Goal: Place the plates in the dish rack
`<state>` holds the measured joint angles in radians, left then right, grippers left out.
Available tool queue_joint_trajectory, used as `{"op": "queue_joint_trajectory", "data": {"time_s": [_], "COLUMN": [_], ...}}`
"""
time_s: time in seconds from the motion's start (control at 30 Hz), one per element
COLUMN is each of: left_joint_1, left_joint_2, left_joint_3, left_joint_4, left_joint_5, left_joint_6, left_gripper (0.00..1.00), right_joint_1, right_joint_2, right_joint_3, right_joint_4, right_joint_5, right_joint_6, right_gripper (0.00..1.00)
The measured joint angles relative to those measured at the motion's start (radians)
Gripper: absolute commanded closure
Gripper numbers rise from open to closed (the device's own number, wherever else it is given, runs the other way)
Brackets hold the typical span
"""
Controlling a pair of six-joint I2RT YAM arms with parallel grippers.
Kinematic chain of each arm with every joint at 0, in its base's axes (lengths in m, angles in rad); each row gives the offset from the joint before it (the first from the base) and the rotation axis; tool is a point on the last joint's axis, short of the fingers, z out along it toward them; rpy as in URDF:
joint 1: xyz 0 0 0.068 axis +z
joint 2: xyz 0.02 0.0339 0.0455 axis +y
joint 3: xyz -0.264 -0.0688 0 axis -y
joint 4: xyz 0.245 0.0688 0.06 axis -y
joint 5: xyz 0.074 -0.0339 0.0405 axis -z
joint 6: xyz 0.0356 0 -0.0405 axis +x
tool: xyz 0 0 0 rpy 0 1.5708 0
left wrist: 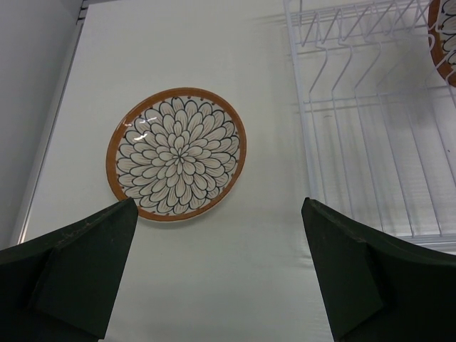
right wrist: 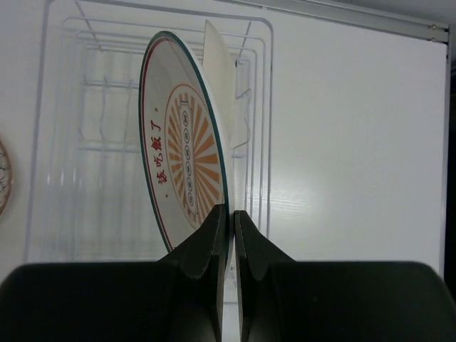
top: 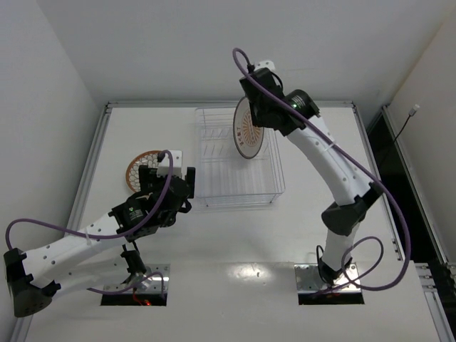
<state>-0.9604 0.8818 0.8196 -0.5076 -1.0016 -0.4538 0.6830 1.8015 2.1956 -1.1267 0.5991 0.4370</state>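
Note:
Next, my right gripper lets go of the white plate, standing upright in the rack's far middle slots (top: pixel 232 138) (right wrist: pixel 140 94), beside the pale plate.
A brown-rimmed plate (top: pixel 140 165) (left wrist: pixel 176 154) with a white petal face lies flat on the table, left of the dish rack (top: pixel 239 182) (left wrist: pixel 370 128) (right wrist: pixel 107 85). My left gripper (top: pixel 168 176) (left wrist: pixel 221 203) hovers just short of that plate, open and empty. The white plate with the orange sunburst (top: pixel 249 128) (right wrist: pixel 187 153) stands on edge above the rack's far right part, with my right gripper (right wrist: pixel 229 210) shut on its rim. Behind it a pale plate back (right wrist: pixel 217 68) stands in the rack. A patterned plate edge (left wrist: pixel 445 39) shows in the left wrist view.
White walls close the table at the back and left. A metal rail (top: pixel 100 142) runs along the table's left edge. Purple cables (top: pixel 388 214) loop from both arms. The arm bases (top: pixel 328 281) sit at the near edge.

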Motion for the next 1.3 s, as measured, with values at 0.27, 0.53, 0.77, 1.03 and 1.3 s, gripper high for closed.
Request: {"op": "queue_joint_trajectory", "data": {"time_s": [0.27, 0.53, 0.77, 1.03, 1.3], "left_joint_1": [0.0, 0.0, 0.0, 0.0, 0.0], "left_joint_2": [0.006, 0.02, 0.023, 0.021, -0.005], "left_joint_3": [0.0, 0.0, 0.0, 0.0, 0.0], "left_joint_4": [0.001, 0.001, 0.001, 0.002, 0.002], "left_joint_5": [0.006, 0.009, 0.012, 0.023, 0.042], "left_joint_6": [0.0, 0.0, 0.001, 0.001, 0.001], "left_gripper": [0.0, 0.0, 0.0, 0.0, 0.0], "right_joint_1": [0.0, 0.026, 0.072, 0.146, 0.183], "right_joint_2": [0.179, 0.284, 0.367, 0.453, 0.507], "right_joint_3": [0.106, 0.127, 0.13, 0.13, 0.115], "right_joint_4": [0.044, 0.159, 0.285, 0.508, 0.723], "right_joint_5": [0.106, 0.258, 0.415, 0.631, 0.764], "right_joint_6": [-0.086, -0.177, -0.301, -0.515, -0.682], "right_gripper": [1.0, 1.0, 1.0, 1.0, 1.0]}}
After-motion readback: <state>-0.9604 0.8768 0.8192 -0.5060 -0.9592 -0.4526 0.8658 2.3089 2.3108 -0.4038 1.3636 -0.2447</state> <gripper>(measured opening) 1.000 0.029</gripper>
